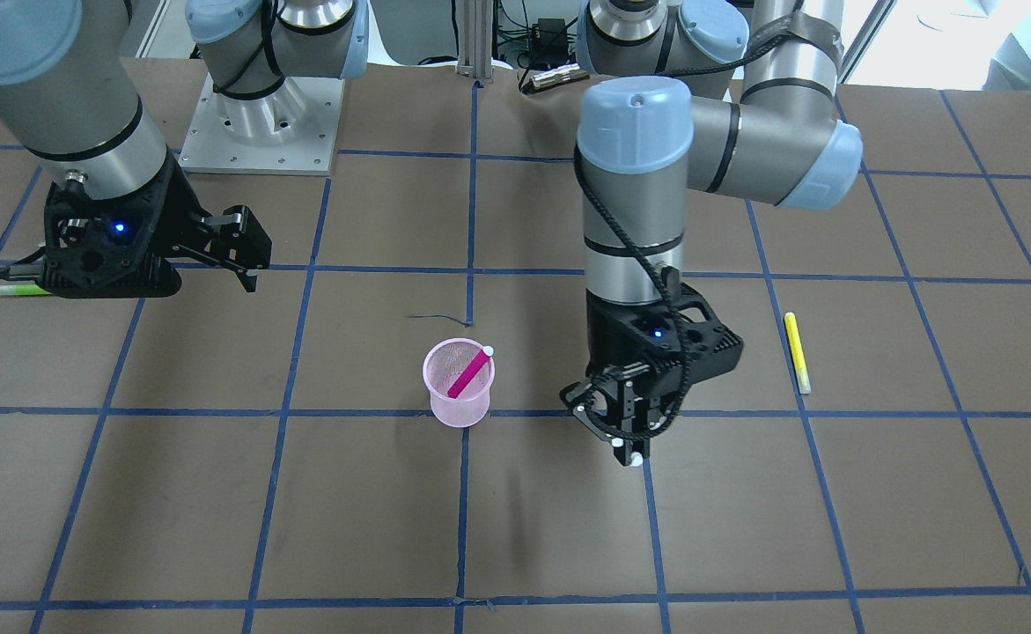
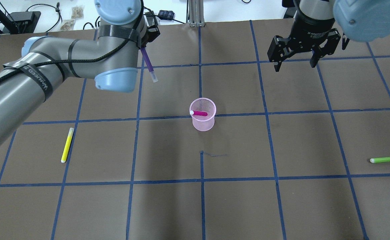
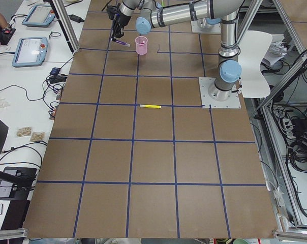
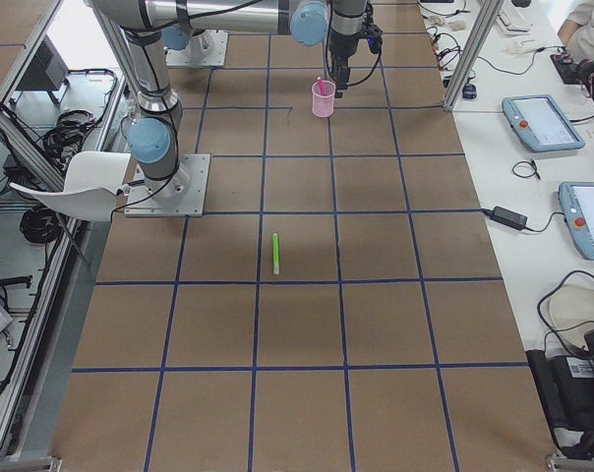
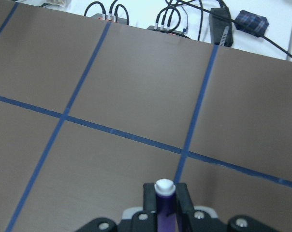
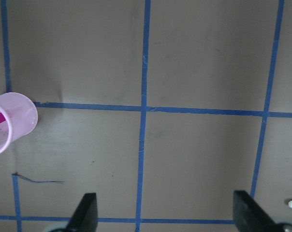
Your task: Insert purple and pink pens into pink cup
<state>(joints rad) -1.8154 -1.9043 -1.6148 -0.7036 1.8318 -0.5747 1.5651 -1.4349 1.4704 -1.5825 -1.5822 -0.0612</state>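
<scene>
Next, I let go of the purple pen with my left gripper inside the pink cup [image 1: 460, 382], next to the leaning pink pen.
The pink mesh cup [image 2: 202, 115] stands upright mid-table, with the pink pen [image 2: 199, 113] leaning inside it; both also show in the front view, cup [image 1: 457, 383] and pen [image 1: 469, 372]. My left gripper [image 1: 625, 431] is shut on the purple pen [image 2: 148, 65] and holds it tilted above the table, to the left of and beyond the cup. The left wrist view shows the pen [image 5: 164, 203] clamped between the fingers [image 5: 151, 193]. My right gripper [image 2: 294, 63] is open and empty, high to the right of and beyond the cup.
A yellow pen [image 2: 67, 145] lies on the table to the left, a green pen [image 2: 388, 159] at the right edge. The brown table carries a blue tape grid. Cables and adapters lie past the far edge [image 5: 242, 21].
</scene>
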